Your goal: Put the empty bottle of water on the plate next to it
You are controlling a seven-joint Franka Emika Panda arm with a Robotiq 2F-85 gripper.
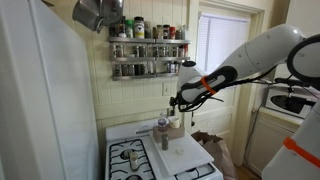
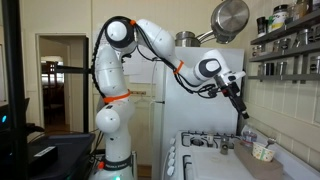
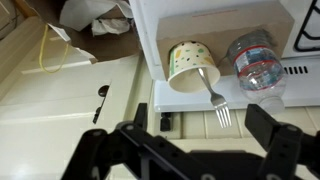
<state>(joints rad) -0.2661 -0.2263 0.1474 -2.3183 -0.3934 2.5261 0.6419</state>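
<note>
My gripper will next go to the end with the cap [image 1: 162, 118] [image 3: 270, 104] of the empty water bottle beside the cream paper cup and close there.
The empty water bottle [image 3: 255, 60] is clear, crinkled plastic. It stands on a tan flat board [image 3: 215, 22] on the white stove, next to a cream paper cup [image 3: 188, 62] with a fork [image 3: 212, 95] in it. I see no separate plate. In both exterior views the bottle [image 1: 162, 121] [image 2: 248, 139] sits on the stove near the cup [image 1: 175, 122] [image 2: 263, 152]. My gripper [image 3: 200, 116] is open and empty, above and a little short of the bottle and cup. It hangs above them in both exterior views [image 1: 178, 103] [image 2: 245, 112].
The stove [image 1: 130, 155] has burners to the left of the board. A spice rack [image 1: 148, 50] hangs on the wall above, with a metal pot [image 1: 92, 12] on the fridge beside it. A wall [image 2: 295, 110] runs close behind the stove.
</note>
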